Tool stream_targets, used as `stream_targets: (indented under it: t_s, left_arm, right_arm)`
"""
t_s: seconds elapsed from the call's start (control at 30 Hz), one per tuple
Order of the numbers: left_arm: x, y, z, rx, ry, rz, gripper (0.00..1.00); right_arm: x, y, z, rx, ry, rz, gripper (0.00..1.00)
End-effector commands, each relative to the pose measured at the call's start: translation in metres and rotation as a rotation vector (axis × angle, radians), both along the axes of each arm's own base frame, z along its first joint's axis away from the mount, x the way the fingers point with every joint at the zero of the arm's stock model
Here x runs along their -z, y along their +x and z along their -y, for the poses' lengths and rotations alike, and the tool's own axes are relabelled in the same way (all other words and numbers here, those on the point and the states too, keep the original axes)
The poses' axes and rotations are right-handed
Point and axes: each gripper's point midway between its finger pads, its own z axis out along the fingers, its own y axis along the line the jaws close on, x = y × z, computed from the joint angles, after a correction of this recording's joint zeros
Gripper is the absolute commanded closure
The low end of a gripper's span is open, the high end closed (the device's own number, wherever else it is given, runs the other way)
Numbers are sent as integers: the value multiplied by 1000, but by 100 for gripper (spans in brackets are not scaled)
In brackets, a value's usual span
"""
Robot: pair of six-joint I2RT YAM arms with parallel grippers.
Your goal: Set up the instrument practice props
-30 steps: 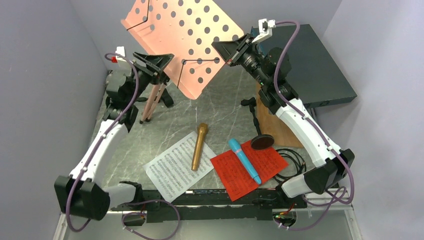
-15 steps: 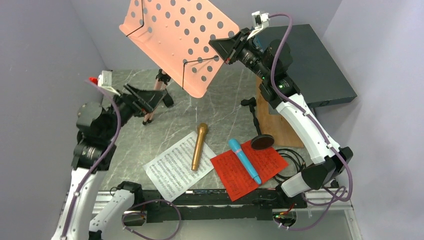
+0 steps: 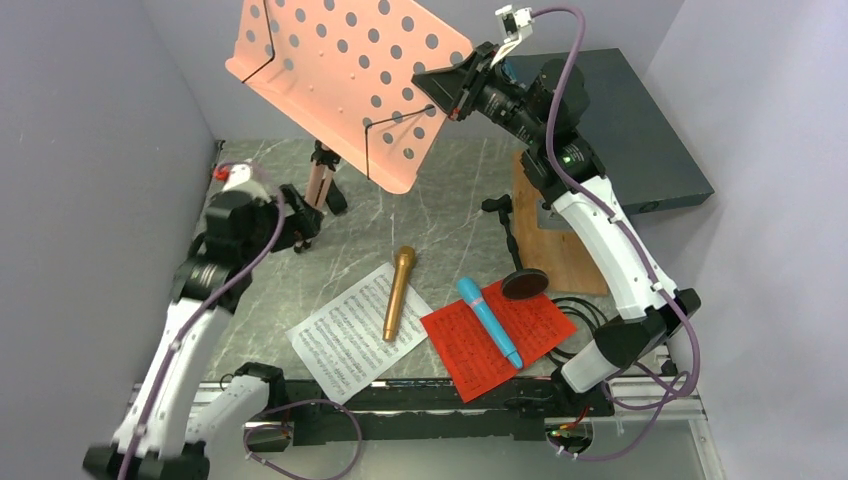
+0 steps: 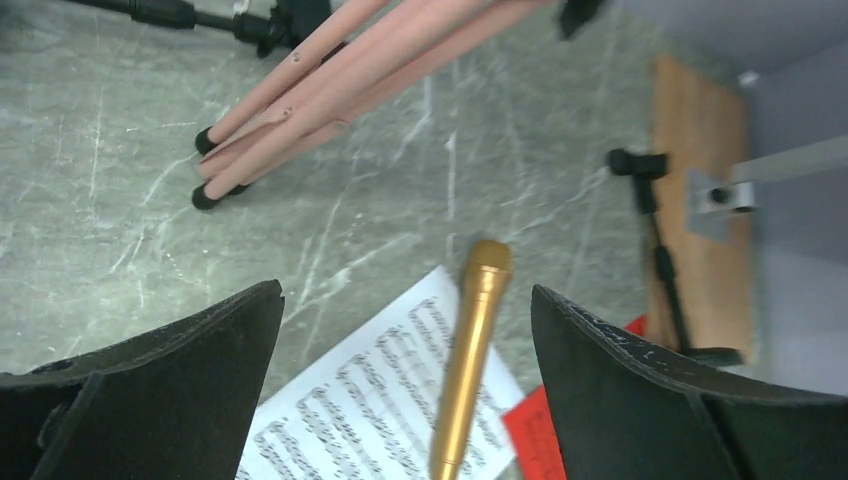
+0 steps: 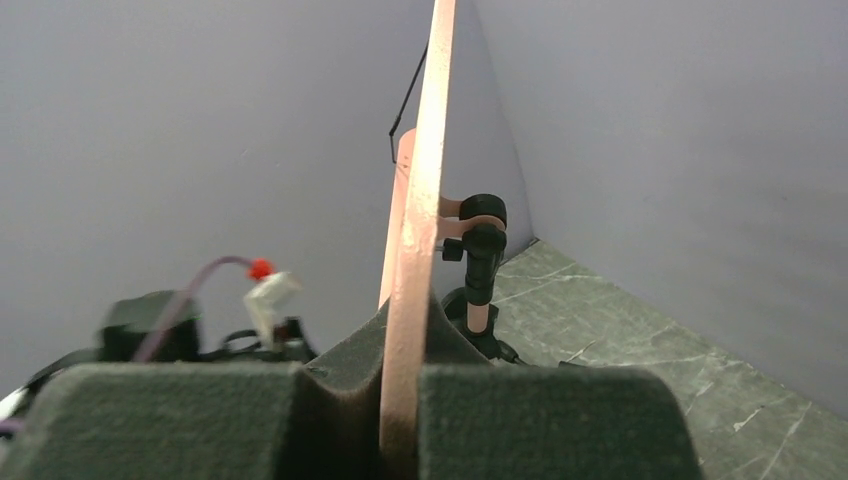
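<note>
Only the robot's right gripper holds the edge of the music desk while the tripod legs hang folded, so next the left gripper takes those legs (image 4: 328, 100) before the right gripper opens.
My right gripper (image 3: 440, 90) is shut on the right edge of the pink hole-punched music desk (image 3: 340, 80) and holds it high at the back. In the right wrist view the desk edge (image 5: 420, 200) stands between the pads. The pink tripod legs (image 3: 318, 185) hang folded under it. My left gripper (image 3: 292, 225) is open and empty beside the leg tips (image 4: 215, 165). The gold microphone (image 3: 398, 292) lies on the white page (image 3: 345, 340). The blue microphone (image 3: 489, 320) lies on the red page (image 3: 500, 335). Two black round-based poles (image 3: 524, 283) lie flat.
A large dark-teal box (image 3: 640, 130) sits at the back right. A wooden board (image 3: 560, 250) lies in front of it, with a black cable coil (image 3: 592, 318) nearer. Grey walls close in on the left, back and right.
My left gripper has opened fully and swung down and toward the front to beside the tripod's leg tips. My right gripper has raised the pink desk higher and a little left.
</note>
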Motion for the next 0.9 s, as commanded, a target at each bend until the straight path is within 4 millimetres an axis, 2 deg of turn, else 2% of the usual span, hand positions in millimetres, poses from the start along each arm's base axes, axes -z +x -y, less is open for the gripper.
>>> stream_targets:
  t_s: [0.0, 0.1, 0.2, 0.33, 0.43, 0.57, 0.7, 0.8, 0.83, 0.87]
  left_arm:
    - [14, 45, -3, 44, 180, -5, 1]
    - [16, 70, -2, 53, 224, -5, 1]
    - [24, 94, 3, 56, 225, 19, 8]
    - [35, 123, 15, 73, 223, 98, 34]
    - [47, 136, 12, 25, 228, 95, 45]
    - [45, 144, 31, 70, 187, 151, 63]
    - [33, 151, 51, 110, 132, 228, 60]
    - [23, 155, 73, 182, 69, 280, 60]
    - [21, 157, 80, 209, 57, 287, 61]
    - [21, 159, 87, 235, 49, 287, 67]
  right_arm:
    - [-75, -48, 18, -39, 36, 306, 100]
    - [-76, -52, 18, -58, 20, 317, 100]
    - [-79, -57, 18, -71, 7, 324, 100]
    - [-87, -65, 22, -72, 5, 357, 100]
    - [-87, -71, 25, -71, -13, 359, 100]
    - [-90, -77, 29, -63, -34, 372, 100]
    - [-89, -76, 33, -37, -51, 371, 100]
    - [-90, -79, 33, -45, -56, 367, 100]
    - [-92, -80, 33, -50, -53, 366, 100]
    - [-93, -82, 33, -54, -50, 366, 100]
